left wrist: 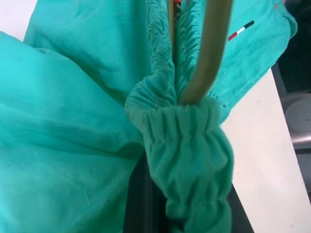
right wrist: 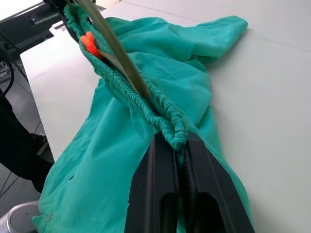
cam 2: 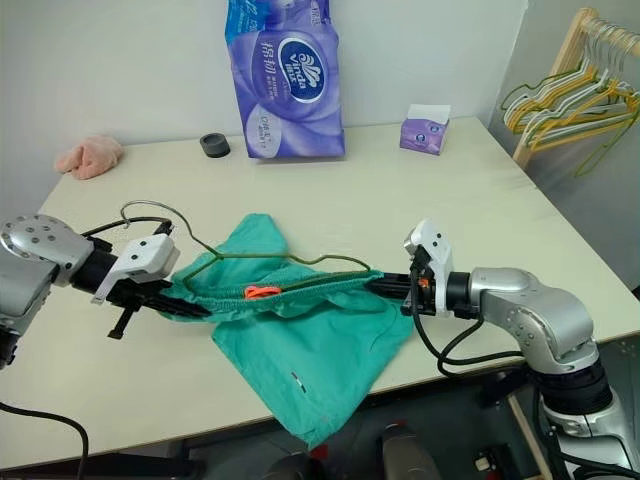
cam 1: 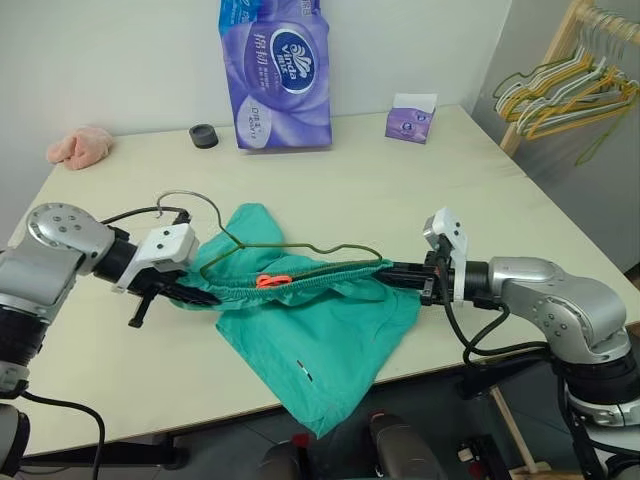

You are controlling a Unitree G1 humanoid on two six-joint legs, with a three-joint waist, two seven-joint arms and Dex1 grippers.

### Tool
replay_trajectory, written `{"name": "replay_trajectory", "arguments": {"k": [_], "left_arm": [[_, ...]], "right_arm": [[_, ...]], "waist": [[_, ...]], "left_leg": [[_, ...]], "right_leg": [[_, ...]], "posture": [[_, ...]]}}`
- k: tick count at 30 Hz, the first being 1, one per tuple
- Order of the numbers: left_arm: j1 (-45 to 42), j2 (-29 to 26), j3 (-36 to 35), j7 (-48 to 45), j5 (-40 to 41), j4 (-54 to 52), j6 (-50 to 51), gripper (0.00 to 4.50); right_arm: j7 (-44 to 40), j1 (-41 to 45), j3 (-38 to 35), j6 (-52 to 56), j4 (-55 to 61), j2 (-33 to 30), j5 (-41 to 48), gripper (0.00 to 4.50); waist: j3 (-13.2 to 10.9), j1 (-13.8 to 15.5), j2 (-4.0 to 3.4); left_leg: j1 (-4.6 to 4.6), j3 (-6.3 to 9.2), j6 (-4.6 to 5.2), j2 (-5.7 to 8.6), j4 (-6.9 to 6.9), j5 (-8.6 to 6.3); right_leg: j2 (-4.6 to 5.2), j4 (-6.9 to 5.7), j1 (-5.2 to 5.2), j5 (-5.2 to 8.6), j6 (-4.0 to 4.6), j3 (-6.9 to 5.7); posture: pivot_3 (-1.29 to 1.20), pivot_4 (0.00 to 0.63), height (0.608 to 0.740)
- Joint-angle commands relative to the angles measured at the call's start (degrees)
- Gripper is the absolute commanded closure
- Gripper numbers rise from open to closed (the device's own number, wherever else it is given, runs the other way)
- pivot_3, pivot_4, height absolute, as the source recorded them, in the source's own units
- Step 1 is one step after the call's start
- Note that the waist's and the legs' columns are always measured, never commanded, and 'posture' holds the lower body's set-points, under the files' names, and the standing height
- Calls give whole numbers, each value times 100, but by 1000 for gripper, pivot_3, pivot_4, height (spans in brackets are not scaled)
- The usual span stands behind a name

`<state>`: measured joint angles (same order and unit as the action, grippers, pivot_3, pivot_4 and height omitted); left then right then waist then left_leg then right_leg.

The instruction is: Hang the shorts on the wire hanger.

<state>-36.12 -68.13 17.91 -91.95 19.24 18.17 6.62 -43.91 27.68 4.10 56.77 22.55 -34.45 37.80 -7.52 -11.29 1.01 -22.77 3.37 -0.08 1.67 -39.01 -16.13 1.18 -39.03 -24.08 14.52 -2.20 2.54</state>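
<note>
My right gripper is pinching only the waistband's end, past the hanger's wire, so I should open it, move in and grip the waistband with the wire inside (right wrist: 151,103).
The teal-green shorts (cam 1: 310,335) are stretched by the gathered waistband between my two grippers, low over the table's front edge; one leg hangs past the edge. An orange tag (cam 1: 272,281) shows at the waist. The thin dark wire hanger (cam 1: 330,250) lies along the waistband, its hook (cam 1: 195,196) rising toward my left arm. My left gripper (cam 1: 205,296) is shut with the waistband's left end bunched over its fingers (left wrist: 141,204), and the hanger wire (left wrist: 209,53) runs out of that bunch. My right gripper (right wrist: 180,160) is shut on the waistband's right end.
At the back of the pale table (cam 1: 480,190) stand a purple tissue pack (cam 1: 275,70), a small purple box (cam 1: 411,118) and a black roll (cam 1: 203,136). A pink cloth lump (cam 1: 80,147) lies far left. A wooden rack with several hangers (cam 1: 570,85) stands at the right.
</note>
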Motion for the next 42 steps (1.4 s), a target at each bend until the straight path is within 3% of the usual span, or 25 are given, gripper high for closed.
{"name": "replay_trajectory", "arguments": {"k": [1,8,20,28,38,42], "left_arm": [[-8,-367,15,-55,-406,413,-68,4500],[-11,-415,41,-55,-693,597,-239,4500],[-287,-561,84,278,-1866,1301,-1152,4500],[-682,-428,384,1001,-2786,1453,-2029,4500],[-350,410,-170,1022,-1769,209,-758,4500],[-19,580,-410,906,-1360,-407,-119,4500]], "right_arm": [[184,30,-424,5,-17,-280,-91,4485],[163,23,-414,-8,63,-373,-64,4485],[-17,-162,-430,-82,440,-951,21,4485],[167,467,598,-612,889,-1155,-722,4485],[496,812,1109,-551,817,-308,-819,4485],[469,677,1157,-685,956,-291,-963,3332]], "waist": [[0,0,0],[0,0,0],[0,13,0],[-3,4,0],[-4,1,-1],[-3,6,-1]], "left_leg": [[0,0,0,0,0,0],[0,0,0,0,0,0],[-1,-1,0,0,-1,0],[0,-2,0,-1,1,0],[-2,-1,1,-1,-1,0],[-3,0,0,-1,-1,0]], "right_leg": [[0,0,0,0,0,0],[0,0,0,0,0,0],[0,0,0,0,0,-1],[-3,0,-2,1,-1,-4],[-2,0,-3,0,-1,-3],[-1,1,-2,0,0,0]], "posture": [[-235,100,740],[-233,102,740],[-225,112,740],[-230,116,740],[-230,116,740],[-233,118,740]]}}
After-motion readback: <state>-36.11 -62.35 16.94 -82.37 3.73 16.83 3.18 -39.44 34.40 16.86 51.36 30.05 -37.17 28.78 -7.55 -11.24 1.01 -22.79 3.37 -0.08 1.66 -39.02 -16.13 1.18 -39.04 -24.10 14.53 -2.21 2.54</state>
